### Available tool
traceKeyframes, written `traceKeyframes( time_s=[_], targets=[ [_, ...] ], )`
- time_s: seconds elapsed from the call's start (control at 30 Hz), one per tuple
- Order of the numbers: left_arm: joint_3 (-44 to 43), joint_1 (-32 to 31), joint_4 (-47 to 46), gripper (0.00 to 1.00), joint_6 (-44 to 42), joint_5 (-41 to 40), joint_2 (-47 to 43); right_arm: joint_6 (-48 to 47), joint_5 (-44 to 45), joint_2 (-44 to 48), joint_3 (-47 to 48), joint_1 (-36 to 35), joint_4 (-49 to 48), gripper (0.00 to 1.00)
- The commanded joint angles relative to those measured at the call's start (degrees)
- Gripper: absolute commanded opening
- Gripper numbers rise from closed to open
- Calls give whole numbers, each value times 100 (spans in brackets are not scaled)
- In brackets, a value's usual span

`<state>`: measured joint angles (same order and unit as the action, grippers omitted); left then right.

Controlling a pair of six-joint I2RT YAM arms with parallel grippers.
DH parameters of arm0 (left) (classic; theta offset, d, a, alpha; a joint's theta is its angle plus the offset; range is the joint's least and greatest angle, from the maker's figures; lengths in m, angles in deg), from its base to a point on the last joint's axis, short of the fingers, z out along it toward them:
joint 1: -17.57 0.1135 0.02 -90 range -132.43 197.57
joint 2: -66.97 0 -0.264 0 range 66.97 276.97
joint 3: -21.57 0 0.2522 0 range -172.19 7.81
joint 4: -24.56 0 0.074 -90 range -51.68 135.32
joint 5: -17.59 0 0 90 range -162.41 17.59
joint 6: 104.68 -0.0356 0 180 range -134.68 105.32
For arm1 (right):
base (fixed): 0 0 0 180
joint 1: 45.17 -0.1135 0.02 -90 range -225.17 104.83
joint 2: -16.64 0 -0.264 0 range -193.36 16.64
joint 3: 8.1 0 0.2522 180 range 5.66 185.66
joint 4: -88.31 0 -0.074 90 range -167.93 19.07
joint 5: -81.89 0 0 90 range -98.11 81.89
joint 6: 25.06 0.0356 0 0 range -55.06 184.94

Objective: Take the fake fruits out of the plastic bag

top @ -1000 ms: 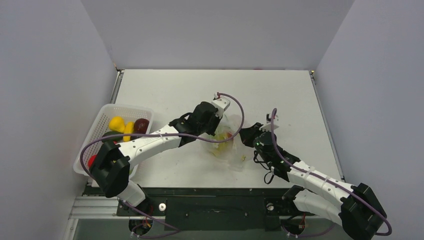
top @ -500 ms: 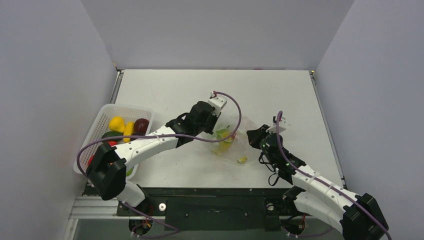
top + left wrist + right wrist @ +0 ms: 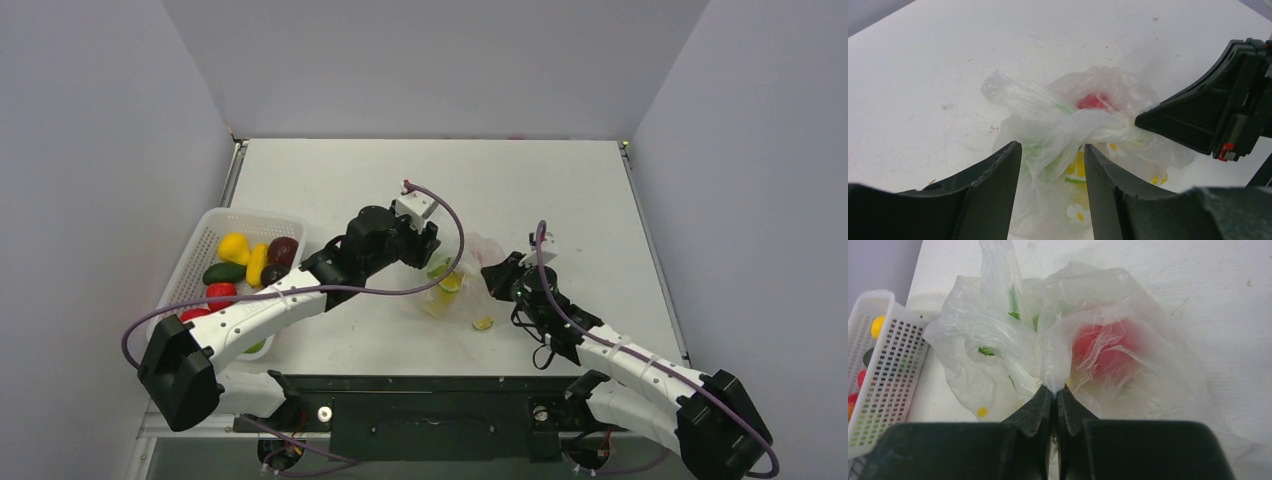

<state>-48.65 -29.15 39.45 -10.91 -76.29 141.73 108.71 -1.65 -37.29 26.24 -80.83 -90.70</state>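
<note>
The plastic bag's film is bunched up over the red fake fruit, so next my left gripper pinches the loose film (image 3: pixel 1045 142) and pulls the bag wide open first.
The clear plastic bag (image 3: pixel 455 288) printed with lime slices and flowers lies crumpled at the table's middle. It also shows in the left wrist view (image 3: pixel 1068 120) and the right wrist view (image 3: pixel 993 340). A red fake fruit (image 3: pixel 1103 350) sits inside it, dimly seen through the film (image 3: pixel 1093 101). My right gripper (image 3: pixel 1053 389) is shut on a pinched fold of the bag's film, at the bag's right side (image 3: pixel 493 276). My left gripper (image 3: pixel 1052 147) is open at the bag's left side (image 3: pixel 428 250), its jaws apart with loose film between them.
A white lattice basket (image 3: pixel 213 222) at the left holds yellow (image 3: pixel 233 247), maroon (image 3: pixel 283 248), green (image 3: pixel 222 272) and red (image 3: pixel 220 293) fake fruits. Its corner shows in the right wrist view (image 3: pixel 883 305). Grey walls enclose the table on three sides.
My left arm has drawn back to the left, off the bag's top. My right gripper has stayed shut on the film, shifting right and then back left. The bag has sagged lower.
</note>
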Motion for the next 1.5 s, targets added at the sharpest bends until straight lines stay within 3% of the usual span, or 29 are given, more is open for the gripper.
traceKeyframes(
  time_s=[0.0,0.23,0.43,0.53,0.57,0.63,0.8,0.87,0.93,1.07,1.2,1.3,1.47],
  targets=[
    [-72,-125,-572,47,8,223,207,-224,-351,-343,326,-373,-502,0],
    [-512,-137,126,48,201,-48,628,-326,-244,-641,577,-824,-404,0],
    [-715,-143,593,55,6,330,880,-308,-268,-725,627,-834,-427,0],
    [-909,-142,891,52,-79,606,1071,-315,-253,-776,675,-825,-405,0],
    [-969,-143,930,63,-129,660,1143,-333,-247,-781,688,-827,-390,0],
    [-1022,-149,1008,70,-168,765,1206,-379,-231,-782,727,-827,-311,0],
    [-1145,-145,1283,74,-305,618,1393,-463,-117,-577,708,-791,-76,0],
    [-1327,-144,1503,70,-330,466,1596,-473,-75,-464,664,-769,5,0],
    [-1443,-144,1643,59,-326,443,1763,-474,-41,-376,625,-729,42,0],
    [-1465,-152,1656,22,-259,368,1831,-534,-50,-354,629,-694,84,0],
    [-1381,-153,1579,18,-283,281,1737,-540,10,-416,644,-645,84,0],
    [-1389,-154,1552,1,-253,192,1689,-497,128,-371,601,-612,127,0],
    [-1309,-157,1445,0,-170,-457,1445,-291,738,-30,335,-522,385,0]
  ],
)
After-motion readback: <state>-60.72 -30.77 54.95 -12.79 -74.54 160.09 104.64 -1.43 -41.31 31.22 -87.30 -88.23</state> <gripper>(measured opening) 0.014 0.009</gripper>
